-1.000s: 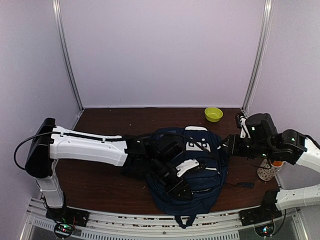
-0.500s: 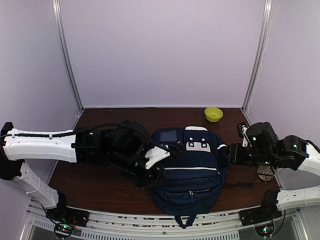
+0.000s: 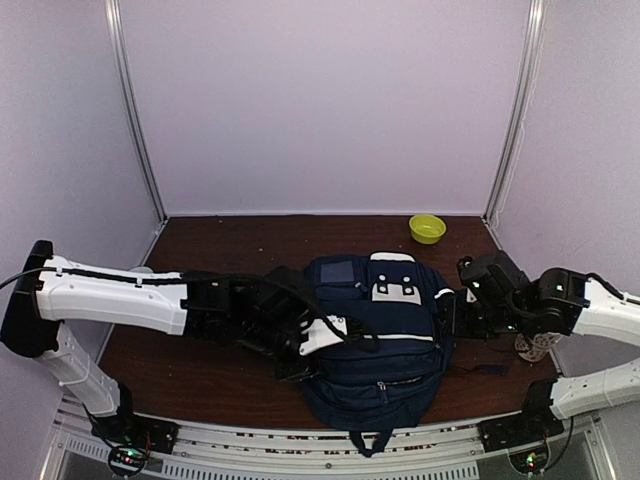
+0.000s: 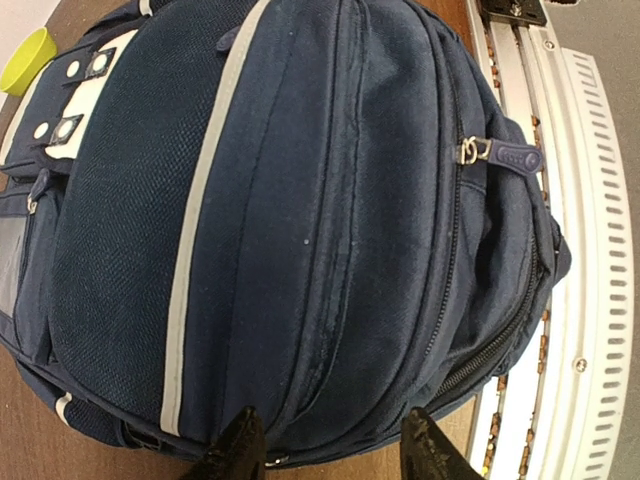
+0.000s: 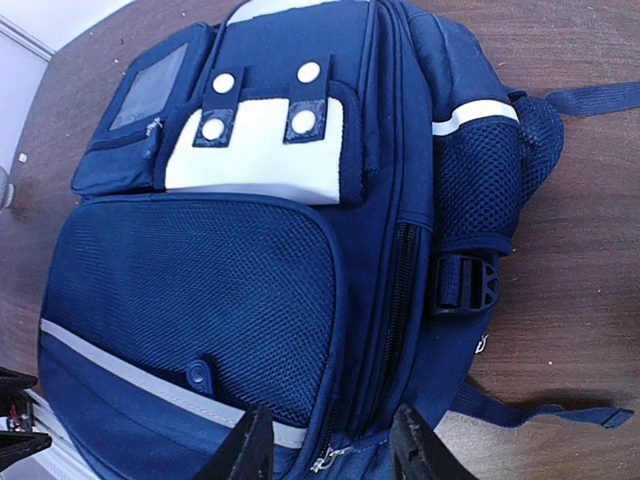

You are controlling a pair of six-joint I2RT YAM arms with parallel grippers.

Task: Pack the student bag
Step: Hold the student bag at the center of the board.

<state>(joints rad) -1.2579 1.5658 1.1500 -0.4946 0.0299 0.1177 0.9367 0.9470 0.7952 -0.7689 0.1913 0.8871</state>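
Note:
I should pinch the fabric (image 4: 388, 395) beside the zipper with my left gripper, as the zipper pull is far from its fingers, and hold the bag steady for my right gripper.
The student bag (image 3: 380, 335) lies flat in the middle of the table, navy with a white buckle patch (image 5: 265, 145) and a pale stripe (image 4: 200, 240); its zips look shut. My left gripper (image 3: 305, 352) sits at the bag's left edge, open, and in the left wrist view the left gripper (image 4: 335, 450) has a broad stretch of the bag beyond its fingertips. My right gripper (image 3: 452, 312) is at the bag's right side. In its own view the right gripper (image 5: 330, 445) stands open over a zipper pull (image 5: 325, 460), gripping nothing.
A green bowl (image 3: 427, 228) stands at the back right. A patterned cup (image 3: 535, 347) sits behind the right arm near the table's right edge. Loose dark straps (image 5: 560, 410) trail from the bag onto the wood. The metal rail (image 4: 590, 250) runs along the near edge.
My left arm has pulled off the top of the bag to its left edge, and its jaws have widened. The right gripper has dropped closer to the bag's right side.

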